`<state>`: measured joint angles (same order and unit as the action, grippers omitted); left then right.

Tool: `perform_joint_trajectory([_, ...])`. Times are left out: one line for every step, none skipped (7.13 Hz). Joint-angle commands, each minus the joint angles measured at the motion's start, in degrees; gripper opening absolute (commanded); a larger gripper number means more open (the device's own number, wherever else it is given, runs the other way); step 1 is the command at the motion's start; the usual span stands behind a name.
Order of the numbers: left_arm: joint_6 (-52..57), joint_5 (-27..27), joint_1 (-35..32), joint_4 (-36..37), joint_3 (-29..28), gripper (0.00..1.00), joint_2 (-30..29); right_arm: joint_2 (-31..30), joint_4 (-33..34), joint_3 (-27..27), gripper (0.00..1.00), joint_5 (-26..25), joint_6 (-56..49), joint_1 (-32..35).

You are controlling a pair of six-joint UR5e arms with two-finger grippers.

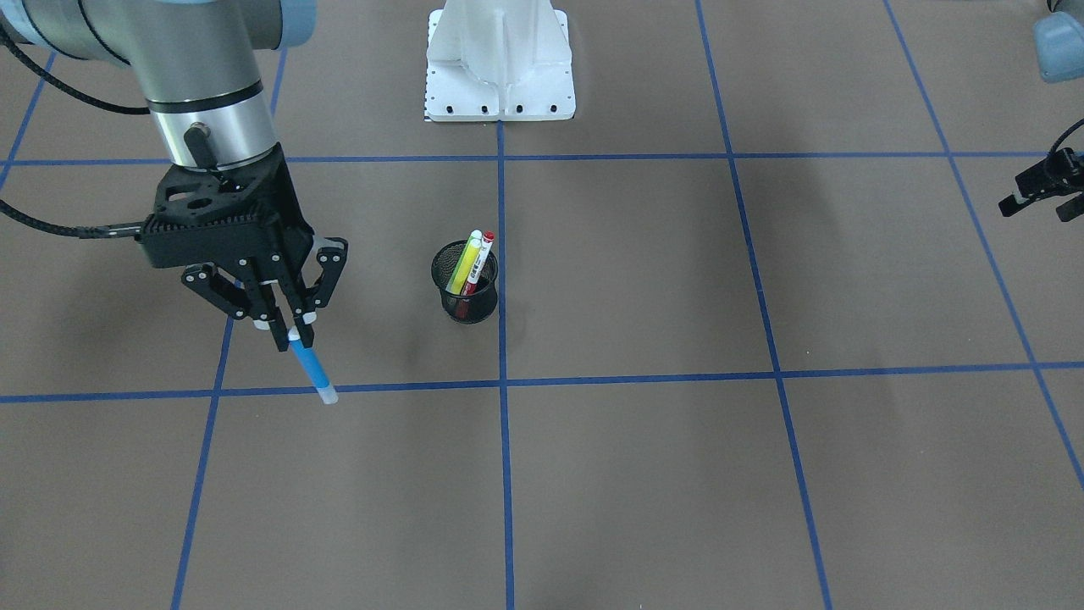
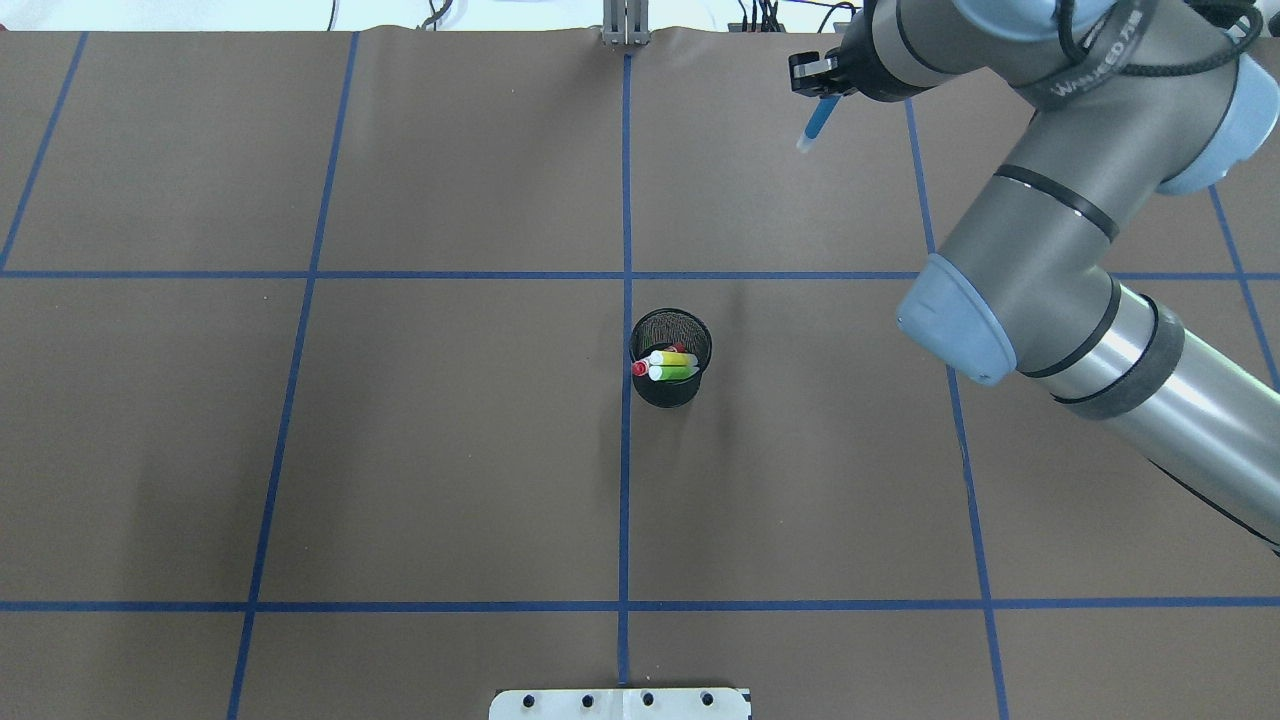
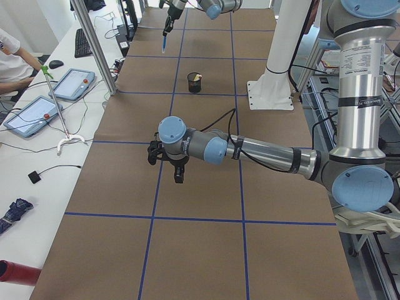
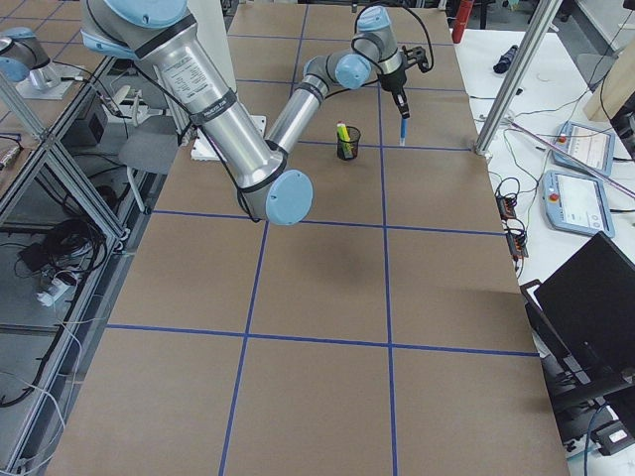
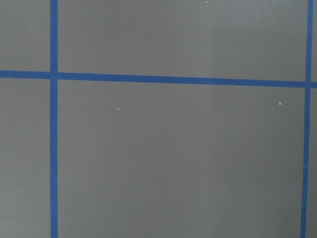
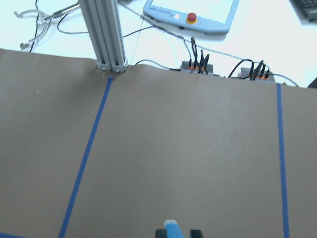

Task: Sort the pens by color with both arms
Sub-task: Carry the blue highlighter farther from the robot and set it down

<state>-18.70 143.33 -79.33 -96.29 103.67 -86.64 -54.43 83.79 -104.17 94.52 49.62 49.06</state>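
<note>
Next, I set the blue pen, still tilted above the table, down with my right gripper on the brown table, just across the tape line [image 1: 387,446] from the cup.
My right gripper [image 1: 290,326] is shut on the upper end of the blue pen [image 1: 312,369] and holds it tilted above the table, far from the cup; the pen also shows in the overhead view [image 2: 820,120] and at the bottom of the right wrist view [image 6: 171,229]. The yellow pen [image 2: 676,357], the green pen [image 2: 676,373] and the white pen with red ends [image 1: 481,258] stand in the black mesh cup [image 1: 465,292]. My left gripper [image 1: 1043,193] hangs open and empty at the table's other end.
The white base mount [image 1: 500,63] stands behind the cup. Blue tape lines [image 1: 501,385] divide the brown table into squares. An aluminium post [image 6: 105,34] and control tablets stand past the far edge by my right gripper.
</note>
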Motion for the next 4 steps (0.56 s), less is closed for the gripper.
perform_joint_trajectory([-0.02, -0.24, -0.03, -1.44, 0.65, 1.0, 0.07, -2.97, -14.84, 6.4, 0.0, -11.94, 4.83, -2.98])
perform_joint_trajectory([-0.02, -0.59, -0.03, -2.57, 0.66, 1.0, -0.02, -2.53, -18.89, 8.87, 0.0, -18.25, 6.09, -4.75])
perform_joint_trajectory([0.07, -0.86, -0.03, -2.93, 0.48, 1.0, -0.02, -2.7, -25.37, 12.47, 0.0, -25.19, 7.66, -6.94])
perform_joint_trajectory([0.07, -0.86, -0.03, -2.94, 0.22, 1.0, -0.28, -2.53, -30.91, 15.11, 0.0, -30.83, 8.64, -9.4])
